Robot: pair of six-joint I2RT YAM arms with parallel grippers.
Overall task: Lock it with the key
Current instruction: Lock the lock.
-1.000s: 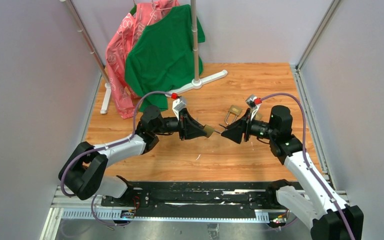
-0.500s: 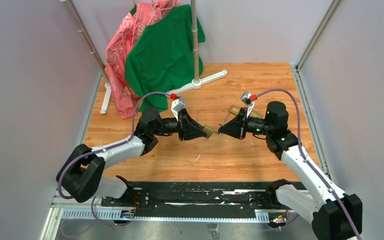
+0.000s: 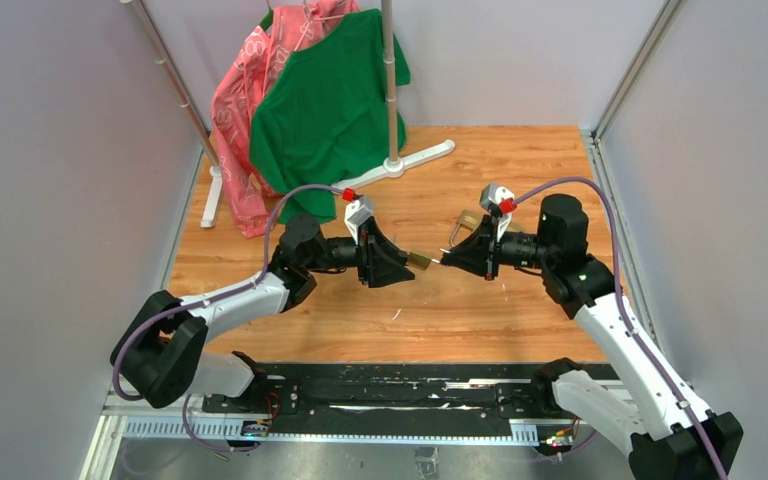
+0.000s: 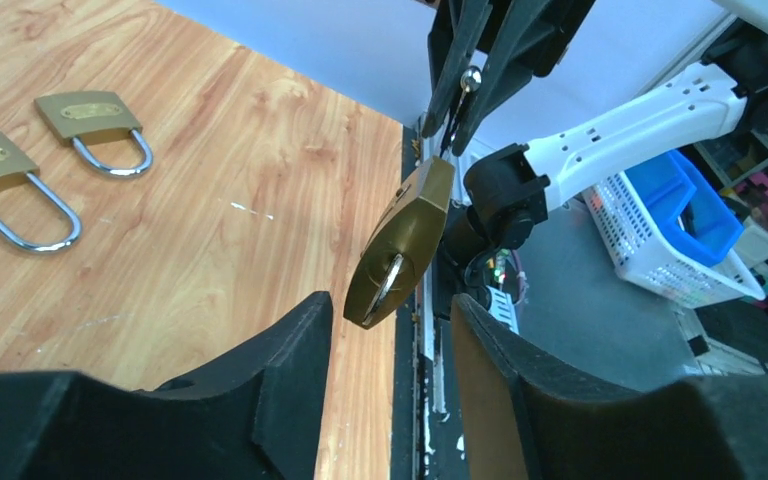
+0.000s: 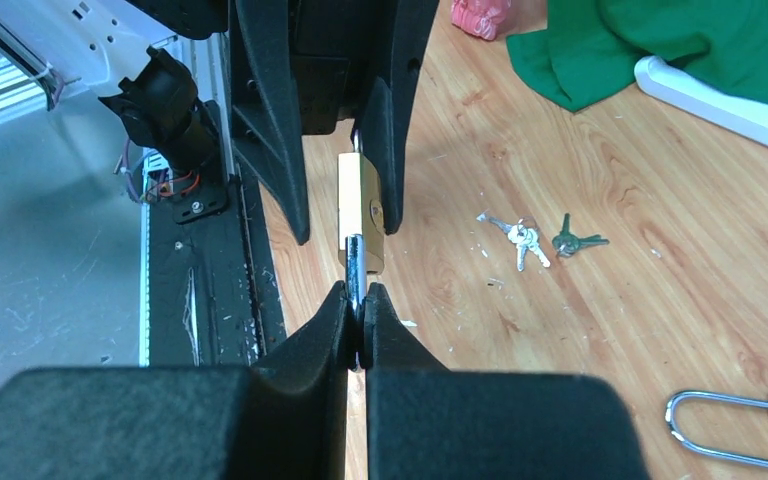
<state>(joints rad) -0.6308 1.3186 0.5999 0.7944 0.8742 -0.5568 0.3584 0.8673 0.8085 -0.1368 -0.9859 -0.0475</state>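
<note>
The padlock's open shackle is held in my right gripper, so my left gripper needs to close on the brass body [image 3: 419, 261] before my right gripper opens and grips the shackle again.
A brass padlock [image 4: 405, 240] hangs in the air between the two arms, its key end between my left gripper's [image 4: 388, 305] black fingers. Those fingers stand open, with a gap on each side of the lock. The key [image 5: 355, 262] is a thin silver blade stuck into the padlock's [image 5: 362, 205] bottom end. My right gripper [image 5: 357, 295] is shut on the shackle. In the top view, the left gripper [image 3: 400, 264], the padlock [image 3: 421, 260] and the right gripper [image 3: 447, 260] sit in one line above the wooden table.
Two more padlocks [image 4: 95, 125] [image 4: 0, 180] lie on the table [image 3: 360, 320] behind the right gripper. Two small key bunches [image 5: 522, 237] [image 5: 575, 241] lie loose on the wood. A clothes rack's white foot [image 3: 405, 162] and a green shirt [image 3: 325, 110] are at the back.
My right gripper moved in towards the padlock and shut on the shackle. My left gripper's fingers opened off the padlock.
</note>
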